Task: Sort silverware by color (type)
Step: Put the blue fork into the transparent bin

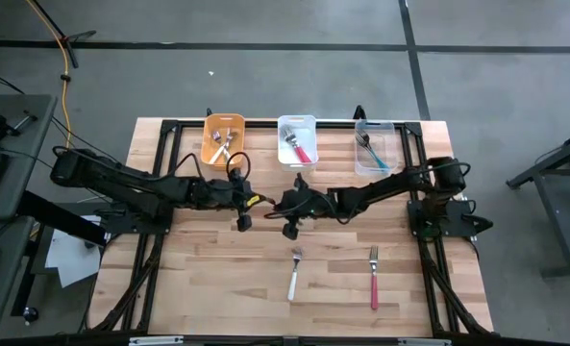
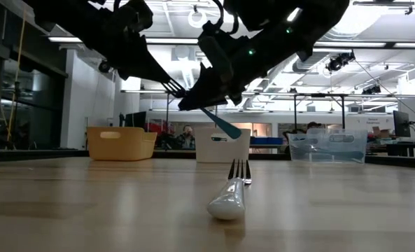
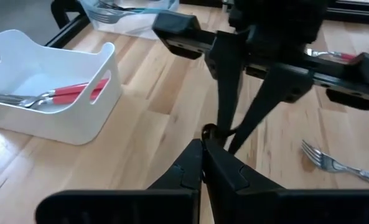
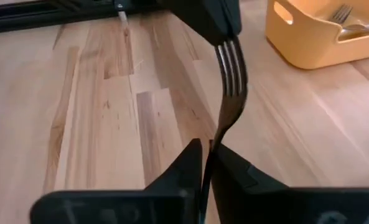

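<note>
Next, I let go of the teal-handled fork with my right gripper in the clear bin (image 1: 375,147), next to the other teal-handled forks.
A teal-handled fork (image 2: 222,126) hangs in the air between both grippers over the table's middle. Its tines (image 4: 231,62) point toward my left gripper (image 1: 262,203), which is shut at their tips. My right gripper (image 1: 281,203) is shut farther down the fork. A white-handled fork (image 1: 294,274) and a red-handled fork (image 1: 373,279) lie flat on the near part of the table. At the far edge stand an orange bin (image 1: 224,139), a white bin (image 1: 297,141) holding red-handled forks, and a clear bin (image 1: 376,149) holding teal-handled forks. My left gripper (image 3: 203,152) has its shut fingers on the tips of the fork's tines (image 4: 224,45), coming from the table's left. Its own finger (image 4: 209,18) covers the exact place of contact. My right gripper (image 4: 208,155) pinches the fork's metal neck (image 4: 220,127) between its two fingers, coming from the table's right. The fork is lifted clear and tilted, with the tines up toward the left. The teal handle (image 2: 224,128) sticks out below the fingers.
The three bins line the far edge, and a black frame runs along the table's sides. The two loose forks lie near the near edge, just right of the middle. Bare wood shows on the near left of the table (image 1: 198,279).
</note>
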### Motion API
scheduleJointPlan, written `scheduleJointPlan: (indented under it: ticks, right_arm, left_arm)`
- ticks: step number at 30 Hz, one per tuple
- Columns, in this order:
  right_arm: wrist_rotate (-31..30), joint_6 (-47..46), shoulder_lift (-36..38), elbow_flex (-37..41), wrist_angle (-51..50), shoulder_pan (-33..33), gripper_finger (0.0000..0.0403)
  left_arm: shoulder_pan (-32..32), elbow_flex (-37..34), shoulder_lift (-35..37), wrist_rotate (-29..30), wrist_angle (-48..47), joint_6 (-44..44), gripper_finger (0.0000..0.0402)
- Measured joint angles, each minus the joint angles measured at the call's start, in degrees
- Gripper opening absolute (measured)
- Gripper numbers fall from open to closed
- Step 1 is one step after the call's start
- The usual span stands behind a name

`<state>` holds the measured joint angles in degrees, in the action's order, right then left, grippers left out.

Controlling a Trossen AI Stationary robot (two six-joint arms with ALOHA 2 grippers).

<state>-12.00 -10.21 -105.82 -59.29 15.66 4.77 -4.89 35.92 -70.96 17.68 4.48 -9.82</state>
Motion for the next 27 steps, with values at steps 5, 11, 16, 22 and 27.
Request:
scheduleJointPlan:
  ticks: [5,11,16,22,27]
  right_arm:
    - [-2.41,0.86,0.11,0.0,-0.81,0.47,0.0005]
    - [-2.15,0.77,1.93,0.11,-4.36,0.34,0.0003]
    - [-3.68,0.48,5.49,0.11,-9.98,0.48,0.0002]
    - [-13.84,-1.14,12.41,0.11,-22.23,2.38,0.0001]
    - [-22.25,-8.11,18.65,0.11,-37.97,2.23,0.0001]
  left_arm:
    - [-0.27,0.0,0.0,-0.01,-0.08,-0.46,0.0014]
    - [-1.93,0.02,2.14,1.17,0.41,3.23,0.0042]
    - [-3.18,0.11,5.58,1.32,1.28,6.87,0.0058]
    - [-3.84,-3.66,7.42,-2.43,9.49,8.43,0.0036]
    - [-3.24,-11.59,7.69,-2.7,21.33,8.96,0.0011]
